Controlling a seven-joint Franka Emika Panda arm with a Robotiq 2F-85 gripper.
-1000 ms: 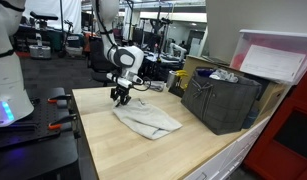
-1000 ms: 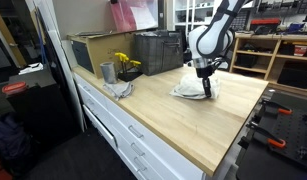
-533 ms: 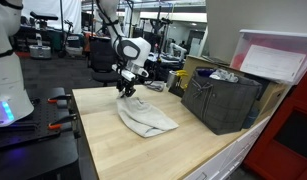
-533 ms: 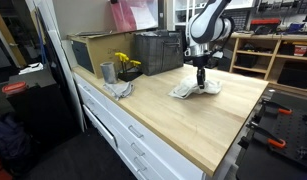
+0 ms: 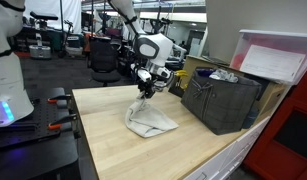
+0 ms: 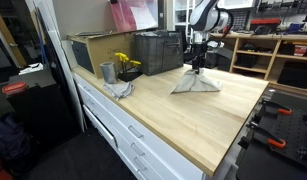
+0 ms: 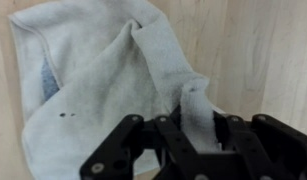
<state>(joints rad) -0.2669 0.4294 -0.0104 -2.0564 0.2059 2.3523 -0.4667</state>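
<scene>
My gripper has the cloth's raised part to set down. I should let go of it on the bare wooden table (image 5: 150, 142) just past the cloth's near edge.
A light grey cloth (image 5: 149, 120) lies on the wooden table (image 5: 113, 145) with one part pulled up into a peak. My gripper (image 5: 146, 88) is shut on that raised part and holds it above the tabletop. In the wrist view the cloth (image 7: 93, 70) spreads out below, and a strip of it runs up between the black fingers (image 7: 163, 140) of my gripper (image 7: 198, 135). In an exterior view the cloth (image 6: 196, 84) hangs like a tent from the gripper (image 6: 198, 66), its lower edges still resting on the table.
A dark crate (image 5: 221, 100) stands at the table's far side, with a clear bin (image 5: 275, 55) behind it. In an exterior view a metal cup (image 6: 107, 72), yellow flowers (image 6: 125, 64) and a second grey rag (image 6: 120, 89) sit near the crate (image 6: 158, 51).
My gripper has risen and moved toward the crate, pulling the pinched part of the cloth up with it. The cloth has gone from lying flat to a tented shape.
</scene>
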